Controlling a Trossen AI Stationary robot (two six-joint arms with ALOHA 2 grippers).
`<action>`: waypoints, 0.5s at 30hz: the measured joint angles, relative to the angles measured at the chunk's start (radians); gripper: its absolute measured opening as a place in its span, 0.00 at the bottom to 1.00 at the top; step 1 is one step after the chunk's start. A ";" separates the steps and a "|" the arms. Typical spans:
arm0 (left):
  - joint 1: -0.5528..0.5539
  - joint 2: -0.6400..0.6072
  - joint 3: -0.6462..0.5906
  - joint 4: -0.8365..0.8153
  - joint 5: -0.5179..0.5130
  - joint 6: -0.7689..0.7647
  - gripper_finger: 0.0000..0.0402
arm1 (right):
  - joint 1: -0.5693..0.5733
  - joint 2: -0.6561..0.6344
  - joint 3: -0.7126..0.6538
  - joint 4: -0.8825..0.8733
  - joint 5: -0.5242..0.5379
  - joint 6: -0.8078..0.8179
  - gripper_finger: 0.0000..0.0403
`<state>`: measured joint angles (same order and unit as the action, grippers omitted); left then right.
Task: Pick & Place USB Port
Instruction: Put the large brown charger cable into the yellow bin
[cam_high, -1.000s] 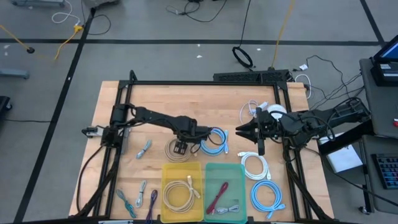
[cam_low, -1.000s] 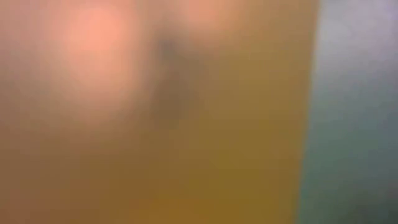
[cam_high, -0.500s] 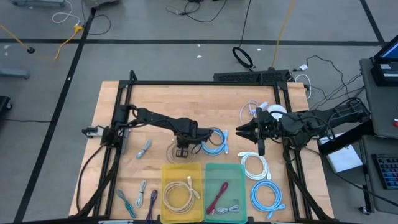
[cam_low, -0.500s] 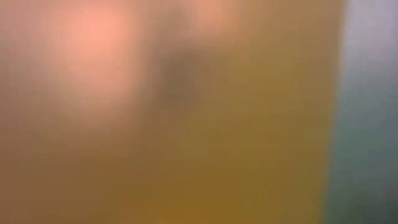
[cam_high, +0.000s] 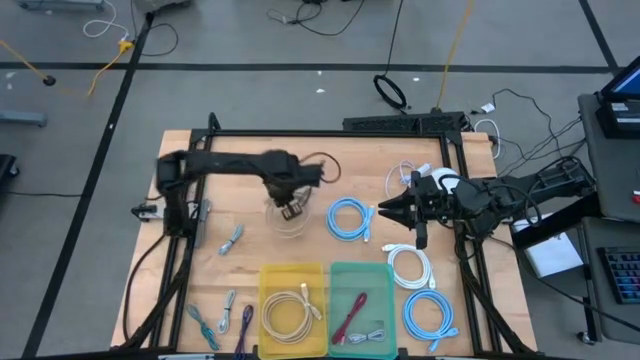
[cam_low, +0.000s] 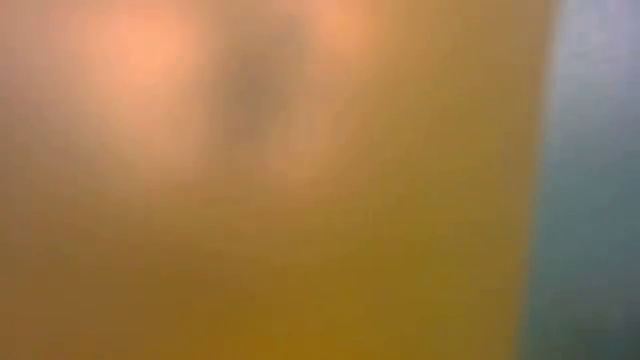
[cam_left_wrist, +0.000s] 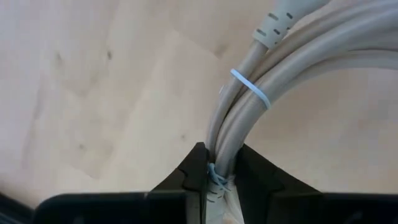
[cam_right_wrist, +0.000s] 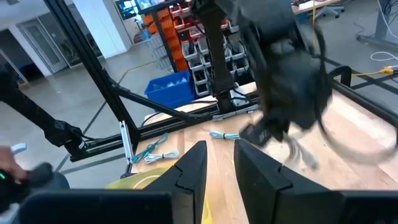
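Next, my left gripper sets the beige USB cable coil, now hanging over the table's middle, down so that it rests on the other beige coil in the yellow bin (cam_high: 288, 311).
A beige USB cable coil (cam_high: 284, 224), bound with a pale tie (cam_left_wrist: 251, 88), hangs over the middle of the wooden table (cam_high: 250, 165). My left gripper (cam_high: 290, 207) is shut on it. The right wrist view shows that arm and the dangling cable (cam_right_wrist: 298, 152) from the side. My right gripper (cam_high: 383, 212) hovers level to the right of a blue cable coil (cam_high: 348, 218) that lies flat on the table; its fingers (cam_right_wrist: 194, 167) stand a little apart with nothing between them. The low view is only an orange blur. My left gripper pinches the coil's bundled strands (cam_left_wrist: 219, 163) between its two fingers, right by a small tie on the bundle. The fingers come from above, pointing down, across the strands. The coil hangs below them, lifted off the table.
At the near edge stand a yellow bin (cam_high: 268, 318) with a beige coil and a green bin (cam_high: 384, 300) with a red and a grey cable. White coils (cam_high: 410, 268) and a blue coil (cam_high: 430, 315) lie at the right, several short cables (cam_high: 232, 238) at the left.
My left gripper has shut on the beige coil where it lay on the table. It has then risen and moved toward the far edge, rolling its wrist. The coil has come up off the table with it. The blue coil has stayed where it was.
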<state>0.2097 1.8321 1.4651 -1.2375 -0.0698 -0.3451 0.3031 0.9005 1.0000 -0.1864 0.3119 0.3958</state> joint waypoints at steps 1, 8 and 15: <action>-0.005 -0.046 0.000 -0.002 0.030 -0.022 0.13 | 0.000 0.000 0.000 0.000 0.000 0.000 0.18; -0.252 -0.295 0.004 0.022 0.256 -0.348 0.13 | 0.000 0.000 0.000 -0.005 0.003 -0.016 0.18; -0.665 -0.254 0.003 0.205 0.234 -0.698 0.13 | -0.002 0.000 0.000 -0.006 0.060 -0.050 0.18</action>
<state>-0.4552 1.5782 1.4685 -1.0325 0.1638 -1.0426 0.3010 0.9005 1.0000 -0.1919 0.3723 0.3462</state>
